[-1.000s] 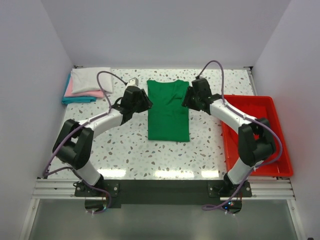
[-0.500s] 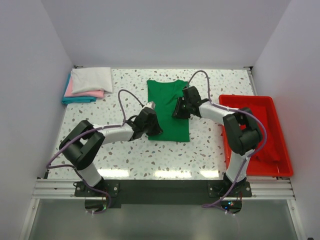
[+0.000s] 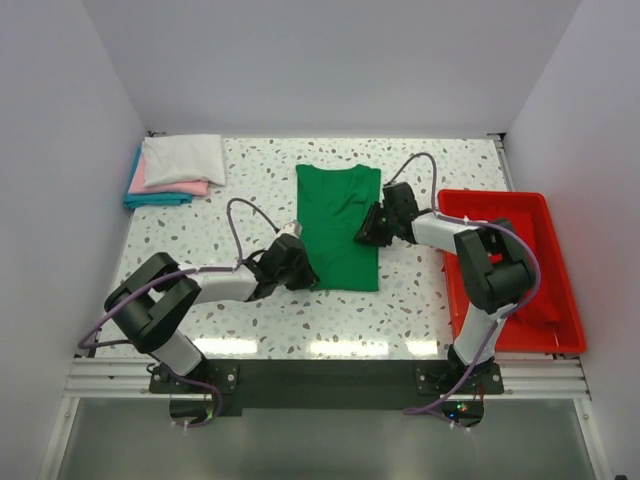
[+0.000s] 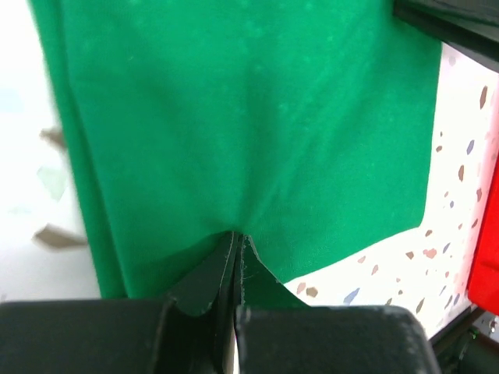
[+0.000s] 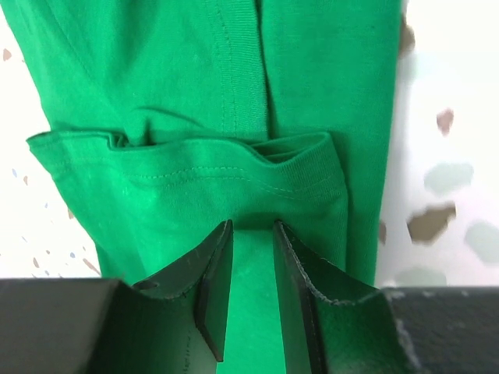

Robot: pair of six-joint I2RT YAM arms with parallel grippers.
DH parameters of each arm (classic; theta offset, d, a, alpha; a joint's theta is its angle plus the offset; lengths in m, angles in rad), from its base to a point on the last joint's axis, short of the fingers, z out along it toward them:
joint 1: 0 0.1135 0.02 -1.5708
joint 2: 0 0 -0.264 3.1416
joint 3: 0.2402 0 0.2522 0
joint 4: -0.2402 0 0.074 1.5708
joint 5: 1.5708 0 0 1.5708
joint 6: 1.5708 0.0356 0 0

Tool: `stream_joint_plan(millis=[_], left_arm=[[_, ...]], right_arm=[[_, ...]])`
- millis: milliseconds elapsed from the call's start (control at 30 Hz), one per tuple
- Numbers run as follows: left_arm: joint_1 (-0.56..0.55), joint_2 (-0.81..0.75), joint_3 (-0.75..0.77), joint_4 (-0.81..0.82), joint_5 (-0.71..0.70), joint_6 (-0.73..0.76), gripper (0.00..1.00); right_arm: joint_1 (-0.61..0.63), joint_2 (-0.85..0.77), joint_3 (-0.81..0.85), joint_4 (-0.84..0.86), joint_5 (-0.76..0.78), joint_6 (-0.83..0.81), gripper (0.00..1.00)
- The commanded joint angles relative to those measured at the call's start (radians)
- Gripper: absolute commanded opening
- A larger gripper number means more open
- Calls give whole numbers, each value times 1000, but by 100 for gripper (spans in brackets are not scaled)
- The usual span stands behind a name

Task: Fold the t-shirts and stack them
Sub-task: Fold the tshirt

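The green t-shirt is pinched by my left gripper well in from its side edge, so that gripper should take the t-shirt's near corner (image 4: 117, 287) while my right gripper takes the other corner.
A bright green t-shirt (image 3: 340, 225), folded into a long strip, lies at the table's middle. My left gripper (image 3: 298, 262) is at its near left edge and is shut on a pinch of the green cloth (image 4: 257, 140); the pinch shows in the left wrist view (image 4: 235, 240). My right gripper (image 3: 371, 232) is over the shirt's right edge, its jaws a narrow gap apart above the cloth, tips (image 5: 248, 230) by the folded-in sleeve hem (image 5: 195, 167). A stack of folded shirts sits far left: white (image 3: 185, 158) on pink (image 3: 175, 186) on teal (image 3: 155, 198).
A rigid red tray (image 3: 548, 215) stands at the right edge of the speckled table (image 3: 230, 320); the right arm's base is beside it. White walls close in the left, back and right sides.
My left gripper slid nearer along the shirt's left edge and the shirt shifted slightly nearer. My right gripper moved down and a little nearer, to the shirt's right edge.
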Motion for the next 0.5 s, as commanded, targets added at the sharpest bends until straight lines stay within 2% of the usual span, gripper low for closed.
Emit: stream_joint_plan(millis=[0, 167, 333, 400, 467], left_arm=[[-10, -58, -85, -66, -8, -19, 0], [-30, -115, -159, -29, 9, -54, 0], [-49, -208, -219, -37, 5, -78, 0], [-49, -248, -222, -49, -3, -83, 0], [-49, -305, -221, -61, -23, -74, 6]], right_arm=[[-4, -60, -83, -22, 30, -17, 33], [-4, -116, -143, -40, 33, -56, 34], [0, -184, -132, -106, 19, -129, 38], [9, -202, -116, -159, 44, -154, 44], [11, -244, -89, -218, 87, -183, 49]])
